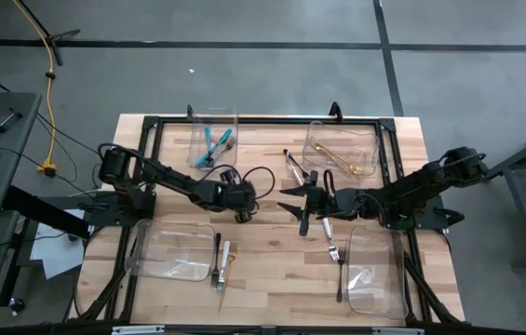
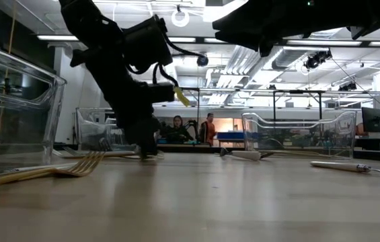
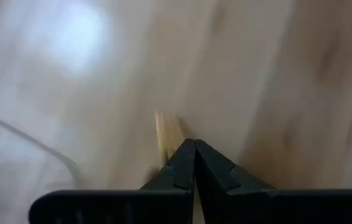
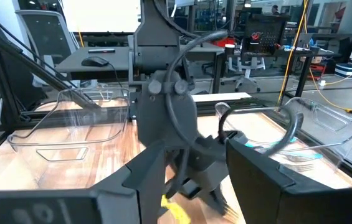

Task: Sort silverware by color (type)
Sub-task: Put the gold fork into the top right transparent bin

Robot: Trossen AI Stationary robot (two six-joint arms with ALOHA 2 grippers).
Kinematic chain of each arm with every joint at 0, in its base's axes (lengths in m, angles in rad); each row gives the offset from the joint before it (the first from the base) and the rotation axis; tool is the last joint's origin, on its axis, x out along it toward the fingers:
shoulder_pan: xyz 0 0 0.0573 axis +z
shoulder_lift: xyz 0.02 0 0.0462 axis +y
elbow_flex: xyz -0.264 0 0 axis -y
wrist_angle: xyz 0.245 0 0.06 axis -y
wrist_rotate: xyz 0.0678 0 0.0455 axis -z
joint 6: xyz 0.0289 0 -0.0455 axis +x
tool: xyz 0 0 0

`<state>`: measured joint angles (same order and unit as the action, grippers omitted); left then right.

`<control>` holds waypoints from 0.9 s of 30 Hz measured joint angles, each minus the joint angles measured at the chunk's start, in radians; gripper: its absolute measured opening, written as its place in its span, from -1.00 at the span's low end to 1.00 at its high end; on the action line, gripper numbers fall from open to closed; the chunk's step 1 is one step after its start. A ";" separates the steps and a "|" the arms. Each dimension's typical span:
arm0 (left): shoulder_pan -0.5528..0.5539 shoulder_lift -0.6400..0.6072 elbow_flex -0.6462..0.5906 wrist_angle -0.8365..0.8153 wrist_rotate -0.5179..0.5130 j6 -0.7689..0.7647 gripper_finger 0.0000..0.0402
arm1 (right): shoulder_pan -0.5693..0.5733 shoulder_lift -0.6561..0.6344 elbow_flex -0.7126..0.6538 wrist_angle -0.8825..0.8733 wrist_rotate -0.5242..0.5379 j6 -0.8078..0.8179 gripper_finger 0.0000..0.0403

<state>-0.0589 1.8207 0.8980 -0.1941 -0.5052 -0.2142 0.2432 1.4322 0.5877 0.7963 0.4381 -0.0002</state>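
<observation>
Shut left fingers touch the gold fork's teeth; I should lift clear, back off, open and grip the fork along its handle (image 2: 112,154).
The silverware is spread over the wooden table (image 1: 272,279). Teal pieces (image 1: 214,144) lie in the far left bin and gold ones (image 1: 348,160) in the far right bin. Dark pieces (image 1: 292,166) rest mid-table, and a white-handled one (image 1: 330,233) lies near the right arm. A dark fork (image 1: 217,256) and a gold fork (image 1: 226,267) lie beside the near left bin. My left gripper (image 1: 241,216) is shut, pointing steeply down just over the table's middle. In the blurred left wrist view a pale yellow strip (image 3: 166,132) shows past the fingertips. My right gripper (image 1: 297,202) hovers open to its right, holding nothing. My left gripper (image 3: 194,144) has its shut fingertips right at the near end of the pale yellow strip, coming from above at a slant. The view is blurred, and I cannot tell whether they touch the strip or the table.
Clear plastic bins stand at four spots: far left (image 1: 214,140), far right (image 1: 342,149), near left (image 1: 174,251) and near right (image 1: 374,270). A black frame (image 1: 263,121) runs along the table's edges. Bare wood lies between the near bins. People show far behind in the low view (image 2: 206,128).
</observation>
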 joint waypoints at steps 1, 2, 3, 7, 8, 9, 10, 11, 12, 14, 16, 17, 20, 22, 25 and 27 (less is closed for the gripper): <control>-0.004 0.001 0.007 -0.014 0.016 0.000 -1.00 | 0.000 0.000 0.000 0.000 0.000 0.000 -0.18; -0.010 0.001 0.019 -0.012 0.035 0.000 -1.00 | 0.000 0.000 0.000 0.000 0.000 0.000 -0.18; -0.015 0.000 0.032 0.005 0.050 0.000 -1.00 | 0.000 0.000 0.000 0.000 0.000 0.000 -0.18; -0.048 0.000 0.065 -0.008 0.075 0.000 -1.00 | 0.000 0.000 0.000 0.000 0.000 0.000 -0.18; -0.058 0.000 0.079 -0.014 0.073 0.000 -1.00 | 0.000 0.000 0.000 0.000 0.000 0.000 -0.18; -0.068 0.000 0.097 -0.020 0.056 0.003 -1.00 | 0.000 0.000 0.000 0.000 0.000 0.000 -0.18; -0.077 0.000 0.113 -0.034 0.021 0.010 -1.00 | 0.000 0.000 0.000 0.000 0.000 0.000 -0.18; -0.087 -0.001 0.125 -0.054 -0.031 0.017 -1.00 | 0.000 0.000 0.000 0.000 -0.001 0.000 -0.18; -0.094 -0.001 0.132 -0.070 -0.089 0.022 -1.00 | 0.000 0.000 0.000 0.000 -0.001 0.000 -0.18; -0.102 -0.001 0.133 -0.074 -0.198 0.023 -1.00 | 0.000 0.000 0.000 -0.001 -0.001 0.000 -0.18; -0.102 -0.001 0.130 -0.078 -0.273 0.009 -1.00 | 0.000 0.000 0.000 -0.005 0.000 0.000 -0.18; -0.098 -0.001 0.130 -0.092 -0.298 0.000 -1.00 | 0.000 0.000 0.000 -0.007 0.001 0.000 -0.18; -0.076 -0.001 0.129 -0.144 -0.321 -0.045 -1.00 | 0.000 0.000 0.000 -0.007 0.003 0.001 -0.18; -0.054 -0.001 0.129 -0.179 -0.315 -0.081 -1.00 | 0.000 0.000 0.000 -0.007 0.003 0.005 -0.18; -0.031 -0.001 0.128 -0.225 -0.306 -0.119 -1.00 | 0.000 0.000 0.000 -0.010 0.002 0.022 -0.18; -0.021 -0.001 0.128 -0.241 -0.255 -0.130 -1.00 | 0.000 0.000 0.000 -0.010 0.002 0.021 -0.18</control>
<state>-0.0795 1.8202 1.0265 -0.4346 -0.7600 -0.3441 0.2432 1.4319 0.5877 0.7860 0.4404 0.0212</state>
